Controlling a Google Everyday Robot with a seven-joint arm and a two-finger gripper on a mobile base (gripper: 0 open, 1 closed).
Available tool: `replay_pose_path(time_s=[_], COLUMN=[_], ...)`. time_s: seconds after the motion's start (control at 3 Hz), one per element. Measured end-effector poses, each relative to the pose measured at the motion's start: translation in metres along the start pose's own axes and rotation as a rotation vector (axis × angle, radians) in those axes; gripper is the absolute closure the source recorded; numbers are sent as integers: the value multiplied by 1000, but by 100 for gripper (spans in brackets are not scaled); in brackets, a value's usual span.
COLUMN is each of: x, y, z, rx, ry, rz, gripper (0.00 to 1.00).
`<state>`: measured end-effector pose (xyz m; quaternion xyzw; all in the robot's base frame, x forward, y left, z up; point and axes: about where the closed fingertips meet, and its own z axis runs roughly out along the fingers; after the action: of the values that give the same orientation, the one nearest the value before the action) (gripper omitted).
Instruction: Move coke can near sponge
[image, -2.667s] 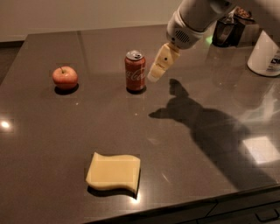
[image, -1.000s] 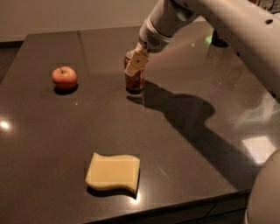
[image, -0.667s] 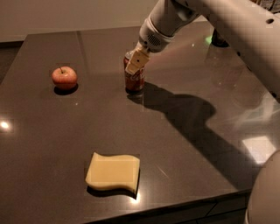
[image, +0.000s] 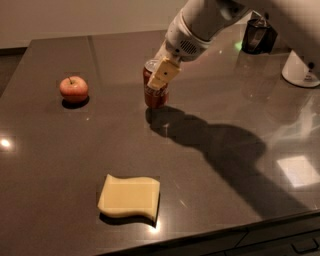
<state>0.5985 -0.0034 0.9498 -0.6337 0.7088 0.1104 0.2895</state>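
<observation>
The robot's gripper will release the coke can upright on the dark table (image: 148, 163), just behind the yellow sponge's back edge.
The coke can (image: 155, 95) is held upright just above the dark table (image: 225, 200), a little behind the middle. My gripper (image: 161, 75) reaches down from the upper right and is shut around the can's upper part. One tan finger (image: 164, 73) lies across the can's front; the other is hidden behind it. The pale yellow sponge (image: 129, 196) lies flat near the front edge, well in front of the can and slightly left of it.
A red apple (image: 74, 88) sits on the left side, level with the can. A dark container (image: 258, 35) and a white object (image: 300, 67) stand at the back right. The arm's shadow falls across the table to the right of the can.
The gripper came from the right of the can to sit over it. In the last second the gripper has visibly moved.
</observation>
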Motion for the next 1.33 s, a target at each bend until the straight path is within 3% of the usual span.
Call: replay_pose_path(time_s=[0.33, 1.0, 1.33], x=[-6, -7, -5], y=[49, 108, 133], z=[-24, -29, -25], rx=[-41, -160, -242], ry=[-13, -22, -26], rz=[-141, -322, -421], gripper=[100, 100, 100])
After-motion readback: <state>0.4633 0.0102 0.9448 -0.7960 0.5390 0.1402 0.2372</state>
